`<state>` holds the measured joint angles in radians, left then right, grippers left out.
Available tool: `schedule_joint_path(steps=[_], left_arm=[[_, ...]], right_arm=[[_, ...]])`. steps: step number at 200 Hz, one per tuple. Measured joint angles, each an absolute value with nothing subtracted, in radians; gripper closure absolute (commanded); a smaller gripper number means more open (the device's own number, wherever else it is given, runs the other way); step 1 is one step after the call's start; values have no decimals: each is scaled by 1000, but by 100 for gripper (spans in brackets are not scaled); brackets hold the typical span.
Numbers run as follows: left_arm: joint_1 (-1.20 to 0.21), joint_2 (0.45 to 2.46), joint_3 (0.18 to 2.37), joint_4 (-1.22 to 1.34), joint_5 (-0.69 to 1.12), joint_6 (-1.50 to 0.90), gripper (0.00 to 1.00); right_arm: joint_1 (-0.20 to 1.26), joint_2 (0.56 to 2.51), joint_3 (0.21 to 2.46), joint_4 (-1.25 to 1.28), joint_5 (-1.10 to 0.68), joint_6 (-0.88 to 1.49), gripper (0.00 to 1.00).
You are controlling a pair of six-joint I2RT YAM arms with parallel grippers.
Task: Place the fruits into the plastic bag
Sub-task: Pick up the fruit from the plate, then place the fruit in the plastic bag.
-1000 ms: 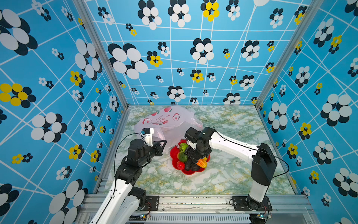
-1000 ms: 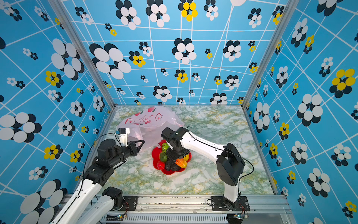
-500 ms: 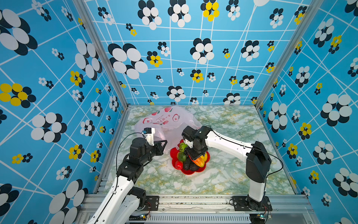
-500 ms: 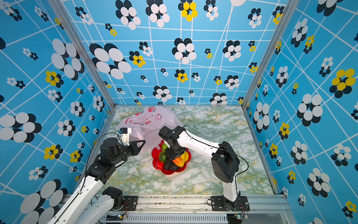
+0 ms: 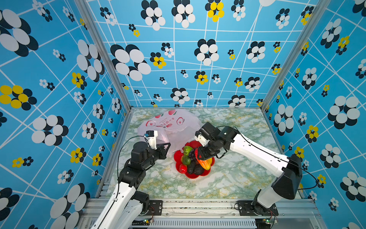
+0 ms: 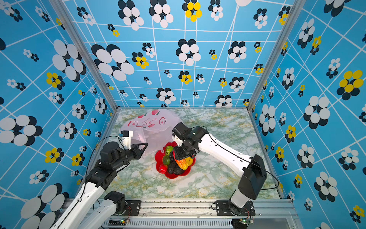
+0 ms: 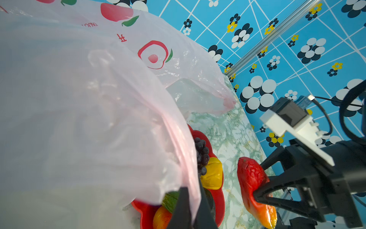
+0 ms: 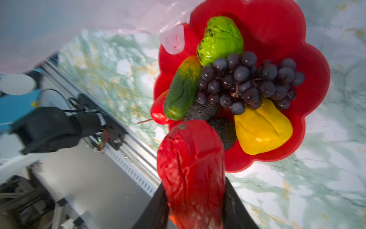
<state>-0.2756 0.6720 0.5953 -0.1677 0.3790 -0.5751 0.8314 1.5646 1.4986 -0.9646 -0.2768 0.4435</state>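
My right gripper is going to let go of the red-orange mango inside the plastic bag, in the part of the bag (image 5: 181, 130) just behind the red plate.
The pale-pink plastic bag (image 5: 170, 123) lies at the back left, and my left gripper (image 5: 168, 145) is shut on its near edge (image 7: 190, 178), holding it up. My right gripper (image 5: 204, 156) is shut on the long red-orange mango (image 8: 192, 164), held just above the red plate (image 5: 195, 176). In the plate lie the grapes (image 8: 247, 83), the yellow fruit (image 8: 261, 128), two green fruits (image 8: 219, 39), dark avocados (image 8: 225, 130) and a small red fruit (image 8: 157, 111). In both top views the mango (image 6: 183, 163) hangs over the plate's right half.
The bag's loose film drapes over the plate's far rim (image 8: 172, 39). Blue patterned walls close in the marble table (image 5: 237, 178) on three sides. A metal rail (image 5: 198, 206) with both arm bases runs along the front edge.
My right gripper has closed on the mango and raised it off the plate. The left gripper has kept its hold on the bag.
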Motion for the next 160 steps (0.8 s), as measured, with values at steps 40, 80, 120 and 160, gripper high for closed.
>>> schedule_joint_path(steps=[40, 80, 120, 160], left_arm=[[-276, 649, 595, -170, 390, -546, 100], [-276, 626, 595, -173, 398, -519, 100], [-276, 622, 595, -171, 402, -511, 100], [-279, 629, 595, -127, 443, -501, 100]], right_arm=[[824, 1605, 1573, -851, -461, 626, 71], [821, 1829, 1834, -806, -599, 751, 75], [810, 1998, 1920, -802, -709, 826, 76], [804, 2070, 1863, -725, -813, 936, 78]])
